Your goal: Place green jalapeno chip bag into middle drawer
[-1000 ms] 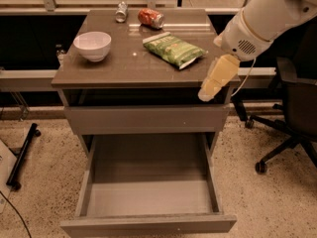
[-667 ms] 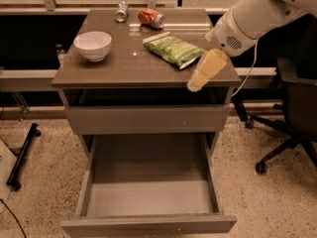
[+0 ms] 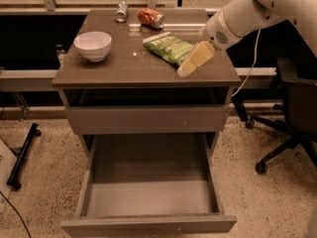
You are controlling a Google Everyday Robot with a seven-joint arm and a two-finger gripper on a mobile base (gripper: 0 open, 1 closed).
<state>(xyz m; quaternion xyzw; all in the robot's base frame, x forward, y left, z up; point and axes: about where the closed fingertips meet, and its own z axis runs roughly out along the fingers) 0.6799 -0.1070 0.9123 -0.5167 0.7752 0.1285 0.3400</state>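
The green jalapeno chip bag is the next thing to grip. Next, my gripper goes to the middle point(image 3: 176, 50) of the bag and closes there, pinching it from above.
The green jalapeno chip bag point(image 3: 168, 47) lies flat on the brown cabinet top point(image 3: 124, 68), right of centre. My gripper point(image 3: 190, 62), cream-coloured on a white arm coming in from the upper right, hangs over the top's right front part, just right of and in front of the bag; its tip is near the bag's near edge. The middle drawer point(image 3: 148, 197) is pulled wide open below, its grey bottom bare.
A white bowl point(image 3: 92, 45) sits on the left of the top. A red crushed can point(image 3: 151, 18) and a silver can point(image 3: 121, 11) lie at the back. The shallow upper drawer point(image 3: 146, 118) is shut. A black office chair point(image 3: 292, 118) stands to the right.
My gripper has moved left and away from the front edge, from beside the cabinet's right front corner to over the top next to the chip bag.
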